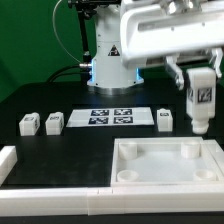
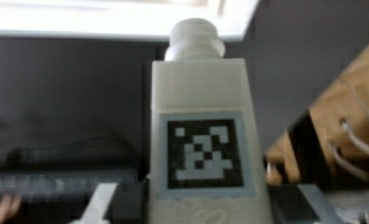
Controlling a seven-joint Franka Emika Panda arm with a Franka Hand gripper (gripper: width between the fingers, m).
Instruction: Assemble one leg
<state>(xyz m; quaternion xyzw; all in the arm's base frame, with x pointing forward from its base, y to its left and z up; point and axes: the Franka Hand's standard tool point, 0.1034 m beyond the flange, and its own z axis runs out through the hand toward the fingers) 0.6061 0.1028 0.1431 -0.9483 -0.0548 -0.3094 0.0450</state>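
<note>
Next, I release the white leg in the tray-like part's front corner hole [image 1: 205,175], farthest from the short white piece.
My gripper [image 1: 200,92] is shut on a white leg [image 1: 201,103] with a black-and-white tag, held upright above the near right corner of the large white tray-like part [image 1: 166,168]. In the wrist view the leg [image 2: 202,130] fills the middle, tag facing the camera, its narrow peg end pointing away; the gripper [image 2: 202,205] clamps it at the near end with the fingers [image 2: 119,200] on either side. Three other legs [image 1: 28,123], [image 1: 53,121], [image 1: 164,117] lie on the black table.
The marker board [image 1: 111,116] lies in the middle of the table in front of the arm's base [image 1: 108,65]. A white rail [image 1: 50,195] runs along the front edge, with a short white piece [image 1: 7,162] at the exterior view's left.
</note>
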